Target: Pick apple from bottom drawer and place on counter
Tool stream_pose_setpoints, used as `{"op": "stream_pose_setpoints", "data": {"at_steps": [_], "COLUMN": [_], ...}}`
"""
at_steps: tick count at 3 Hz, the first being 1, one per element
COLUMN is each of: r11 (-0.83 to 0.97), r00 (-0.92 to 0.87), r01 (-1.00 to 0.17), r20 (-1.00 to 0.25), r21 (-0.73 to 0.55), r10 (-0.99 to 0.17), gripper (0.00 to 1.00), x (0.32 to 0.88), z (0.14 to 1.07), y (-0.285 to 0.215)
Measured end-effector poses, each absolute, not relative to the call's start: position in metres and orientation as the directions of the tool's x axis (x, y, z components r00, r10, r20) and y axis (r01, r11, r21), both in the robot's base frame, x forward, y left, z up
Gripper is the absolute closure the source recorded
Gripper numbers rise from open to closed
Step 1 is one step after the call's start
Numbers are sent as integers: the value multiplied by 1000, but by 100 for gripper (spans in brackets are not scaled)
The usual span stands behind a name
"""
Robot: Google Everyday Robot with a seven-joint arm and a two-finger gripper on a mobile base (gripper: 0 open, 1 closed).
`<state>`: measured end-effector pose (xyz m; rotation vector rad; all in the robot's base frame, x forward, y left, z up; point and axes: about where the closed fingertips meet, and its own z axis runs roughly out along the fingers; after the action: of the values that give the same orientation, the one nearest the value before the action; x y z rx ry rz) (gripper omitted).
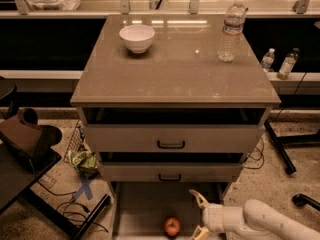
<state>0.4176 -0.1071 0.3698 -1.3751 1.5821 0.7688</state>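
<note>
The robot's gripper should next move to the apple in the bottom drawer and close on the apple's side [177, 227] nearest the robot's white arm.
The small red-orange apple [172, 226] lies on the floor of the pulled-out bottom drawer [140, 209], near the picture's bottom edge. My gripper [198, 215], on a white arm coming in from the lower right, is over the drawer just right of the apple, with its pale fingers [195, 199] spread open and holding nothing. It does not touch the apple. The counter [175, 69] is the glossy grey-beige top of the cabinet above.
A white bowl [137, 37] and a clear water bottle [231, 30] stand on the counter. Two drawers with black handles [171, 145] are partly pulled out above the bottom drawer. A dark table with a brown object [27, 136] stands left. Cables and a green bag [82, 160] lie on the floor.
</note>
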Motion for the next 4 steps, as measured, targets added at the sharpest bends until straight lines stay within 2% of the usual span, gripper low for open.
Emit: {"op": "stream_pose_setpoints", "data": {"at_steps": [2, 4], "r11": [158, 102], "r00": [27, 28], "r01": [-981, -989], "r20": [-885, -818], "r21": [-113, -105], "r10": [-464, -574], "gripper": [0, 0], "x": [455, 458], "z": [255, 188], "y": [-77, -68]}}
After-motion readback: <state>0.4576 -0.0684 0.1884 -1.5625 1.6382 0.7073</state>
